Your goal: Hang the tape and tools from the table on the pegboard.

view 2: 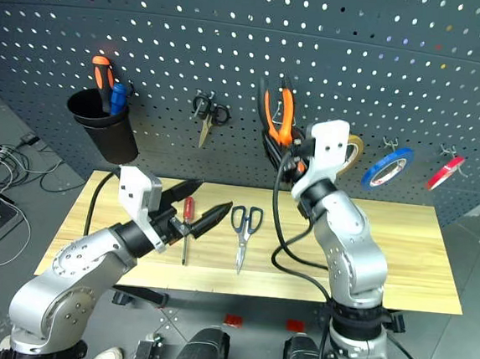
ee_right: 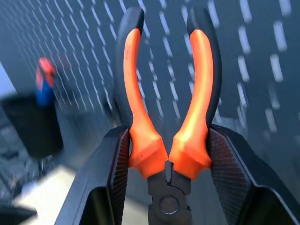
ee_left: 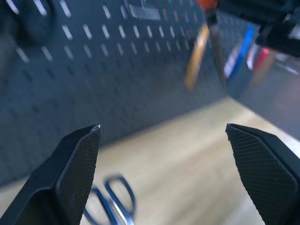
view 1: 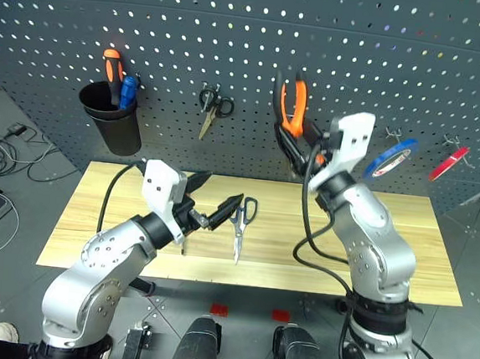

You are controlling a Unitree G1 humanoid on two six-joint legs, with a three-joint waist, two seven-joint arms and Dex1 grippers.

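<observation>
My right gripper needs to hang the orange-handled pliers on the pegboard (view 1: 291,116) between the black-handled scissors and the blue tape. The pliers are now held up in front of the pegboard.
My right gripper (view 1: 298,143) is shut on the small orange-handled pliers (view 1: 293,107), holding them up against the pegboard (view 1: 252,38) with their handles pointing upward; the wrist view shows both fingers (ee_right: 110,178) pressing the pliers (ee_right: 164,103) near the pivot. The blue tape (view 1: 391,157) hangs on a hook to the right. On the table (view 1: 402,244) lie the long scissors (view 1: 240,222) and the red-handled screwdriver (view 2: 187,213). Above the screwdriver, just left of the scissors, hovers my left gripper (view 1: 216,196), open and empty.
A black cup (view 1: 110,122) with an orange and a blue screwdriver hangs at the board's left. Small black-handled scissors (view 1: 215,106) hang in the middle. A yellow tape roll (view 2: 356,148) and a flat red item (view 1: 448,162) hang at the right.
</observation>
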